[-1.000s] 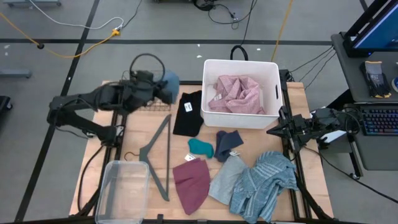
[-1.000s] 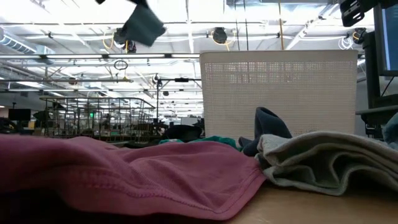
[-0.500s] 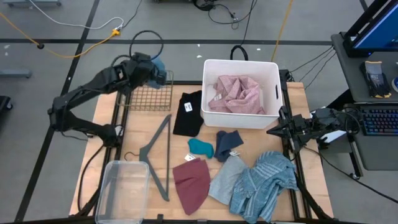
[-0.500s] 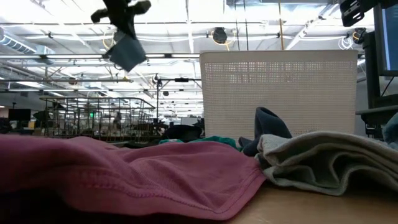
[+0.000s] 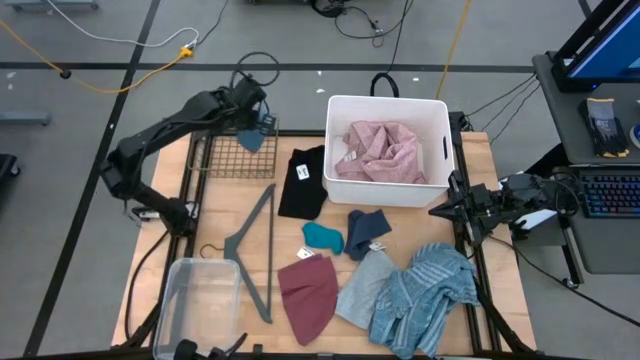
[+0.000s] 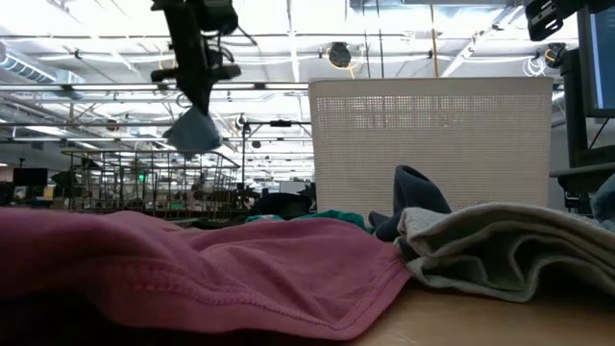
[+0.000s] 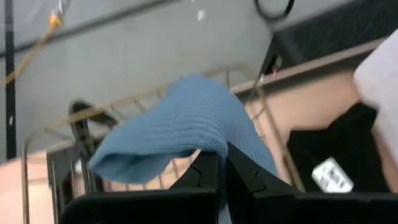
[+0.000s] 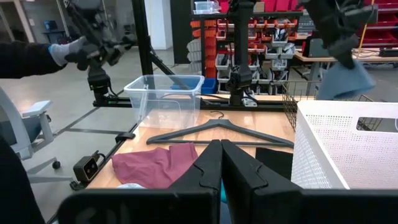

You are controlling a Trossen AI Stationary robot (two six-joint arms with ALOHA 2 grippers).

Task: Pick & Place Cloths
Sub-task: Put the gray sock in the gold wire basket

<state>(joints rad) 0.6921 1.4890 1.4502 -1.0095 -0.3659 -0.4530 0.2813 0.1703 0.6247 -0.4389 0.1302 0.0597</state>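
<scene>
Next, I release the pale blue cloth, now dangling above the basket, from my left gripper inside the wire basket (image 5: 261,159) (image 7: 249,165), by the side nearest the black cloth.
My left gripper (image 5: 252,112) is shut on a pale blue cloth (image 5: 252,136) above the wire basket (image 5: 238,158) at the table's far left; the low view shows the cloth (image 6: 192,130) dangling under it. Pink cloth (image 5: 378,150) fills the white basket (image 5: 340,105). On the table lie a black cloth (image 5: 303,180), a teal one (image 5: 322,236), a dark blue one (image 5: 366,230), a maroon one (image 5: 308,292), a pale grey one (image 5: 365,285) and a striped blue one (image 5: 425,295). My right gripper (image 5: 438,211) waits shut at the right edge. My left gripper pinches the pale blue cloth between its two fingers at a bunched edge (image 7: 214,149); how many layers, I cannot tell. The fingers slant down from above. The cloth hangs slack below the fingers (image 6: 197,91), clear of the wire basket and the table.
A grey clothes hanger (image 5: 255,250) lies left of the middle. A clear plastic bin (image 5: 198,300) stands at the near left corner. A person's gloved hand (image 8: 65,53) shows beyond the table in the right wrist view.
My left arm has swung toward the table's far edge, over the wire basket, and my left gripper has tipped further downward and sunk. It stays shut on the pale blue cloth, which now hangs much lower in the low view.
</scene>
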